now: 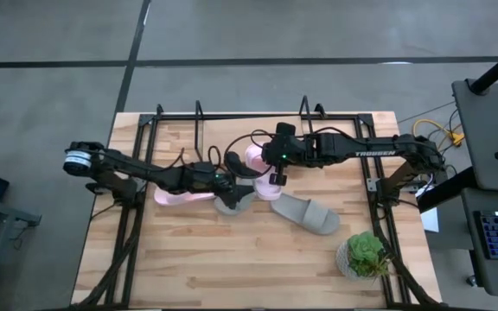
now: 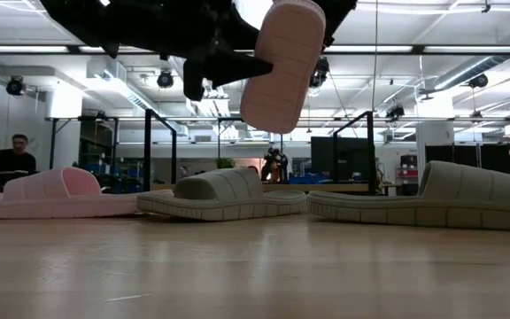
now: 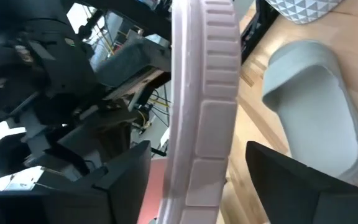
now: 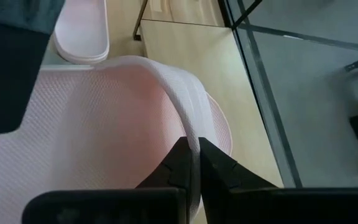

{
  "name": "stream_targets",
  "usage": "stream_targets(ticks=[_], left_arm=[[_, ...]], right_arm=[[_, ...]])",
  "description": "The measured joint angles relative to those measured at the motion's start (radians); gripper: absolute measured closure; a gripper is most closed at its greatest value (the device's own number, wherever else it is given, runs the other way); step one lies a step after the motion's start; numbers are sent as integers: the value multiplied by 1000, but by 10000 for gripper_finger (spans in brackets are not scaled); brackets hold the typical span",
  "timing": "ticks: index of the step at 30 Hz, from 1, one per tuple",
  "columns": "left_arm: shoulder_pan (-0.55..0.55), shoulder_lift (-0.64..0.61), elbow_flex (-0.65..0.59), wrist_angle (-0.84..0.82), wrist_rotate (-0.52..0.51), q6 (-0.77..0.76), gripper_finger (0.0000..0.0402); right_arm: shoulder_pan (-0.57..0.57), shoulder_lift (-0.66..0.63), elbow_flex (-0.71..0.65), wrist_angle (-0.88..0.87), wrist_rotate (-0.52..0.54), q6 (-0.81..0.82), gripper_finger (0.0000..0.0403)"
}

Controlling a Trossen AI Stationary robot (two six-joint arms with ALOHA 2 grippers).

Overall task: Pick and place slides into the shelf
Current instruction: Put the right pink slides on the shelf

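My right gripper is pinching the pink slide by its strap. My left gripper needs to hold the edge of the sole while my right gripper takes the opposite edge (image 2: 306,75).
My right gripper (image 4: 191,163) is shut on a pale pink slide (image 1: 253,156), which is lifted above the table's middle; the low view shows its ribbed sole (image 2: 283,62). My left gripper (image 3: 207,186) is open, with its fingers standing on either side of that slide's sole edge (image 3: 205,106). A second pink slide (image 1: 178,197) and two grey slides (image 1: 234,202) (image 1: 307,213) lie sole-down on the table. The shelf's upright black loops (image 1: 199,111) stand at the far edge. My right gripper pinches the edge of the pink slide's wide strap (image 4: 188,127) between its two fingers. It comes at the strap from the table's right side. The slide is lifted clear of the table and tilted steeply, with its sole facing the near side.
A small green potted plant (image 1: 366,255) stands near the front right corner. The black table frame (image 1: 379,199) runs along both sides. A person (image 2: 14,158) sits in the room behind. The lying slides crowd the table's middle, and bare wood lies toward the near edge.
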Motion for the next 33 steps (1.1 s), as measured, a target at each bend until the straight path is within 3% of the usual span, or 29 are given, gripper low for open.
stream_targets(ticks=[11, 19, 29, 33], left_arm=[[0, -16, -1, -7, -2, 25, 352], [0, -18, -1, -16, -13, 46, 354], [2, -40, -38, -15, -122, 73, 359], [1, -67, -51, -9, -189, 79, 359]], right_arm=[[0, 0, 0, 5, 0, -1, 394], [0, 0, 0, 16, 1, -13, 387], [5, -63, 2, 8, 2, -59, 348], [21, -109, 2, -19, 78, -77, 335]])
